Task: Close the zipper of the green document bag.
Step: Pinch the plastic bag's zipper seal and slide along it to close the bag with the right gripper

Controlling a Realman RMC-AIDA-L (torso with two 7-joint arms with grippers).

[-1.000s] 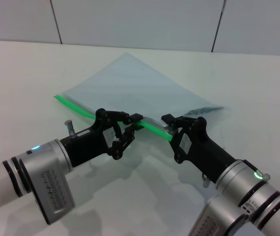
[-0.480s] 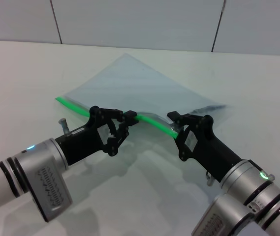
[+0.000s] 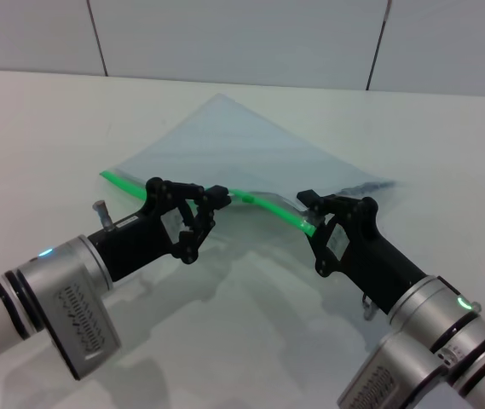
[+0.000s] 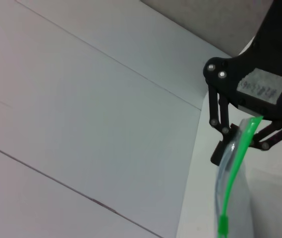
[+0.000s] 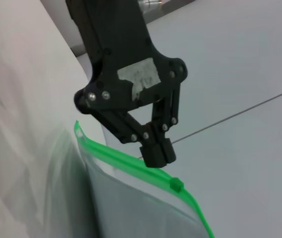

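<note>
The robot's left gripper is pinching the zip strip next to the slider tab, so it should open, move toward the right gripper and grab the slider tab point(image 3: 248, 198) before it pulls.
The green document bag point(image 3: 225, 141) lies flat on the white table, a translucent pale pouch with its near edge lifted. Along that edge runs the bright green zipper point(image 3: 269, 207). My left gripper point(image 3: 215, 196) is shut on nothing, right by the zip strip near its middle, and the right wrist view shows its fingertips point(image 5: 155, 153) closed together just above the strip. The small slider tab point(image 5: 176, 184) sits on the strip just beside them, toward my right gripper. My right gripper point(image 3: 310, 213) is shut on the bag's corner at the strip's end point(image 4: 247, 130).
The white table point(image 3: 46, 128) extends around the bag on all sides. A tiled wall point(image 3: 242, 34) stands behind the table's far edge. Both forearms reach in low from the near side.
My left gripper has moved left along the green strip, away from the right gripper. The right gripper has shifted slightly right with the bag's corner still in it.
</note>
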